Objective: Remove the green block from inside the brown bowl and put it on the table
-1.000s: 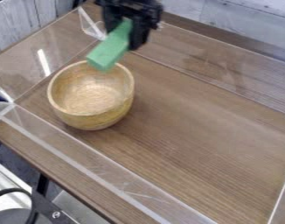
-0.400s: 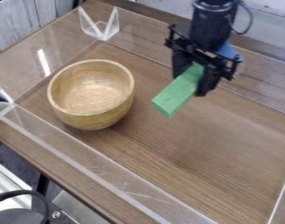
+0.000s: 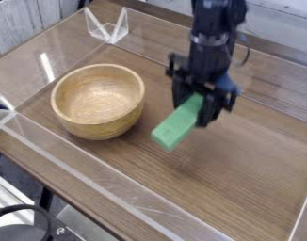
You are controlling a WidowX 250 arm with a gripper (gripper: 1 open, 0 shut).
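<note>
The robot's gripper needs to release the green block on the bare wood a short way [image 3: 179,135] beside the brown bowl. The block now hangs tilted just above the table.
The green block [image 3: 176,126] hangs tilted just above the table [image 3: 232,179], to the right of the brown bowl [image 3: 98,101]. My gripper [image 3: 198,102] is shut on the block's upper end, reaching down from the black arm above. The block's lower end sits close to the wood surface; I cannot tell whether it touches. The bowl stands to the left with nothing inside it, clear of the gripper.
Low clear acrylic walls [image 3: 68,184] run around the table's edges. A small clear stand [image 3: 107,26] sits at the back left corner. Bare wood surface lies in front of and to the right of the block.
The gripper has carried the green block from above the bowl's far rim over to the right, then lowered it toward the table and slightly leftward.
</note>
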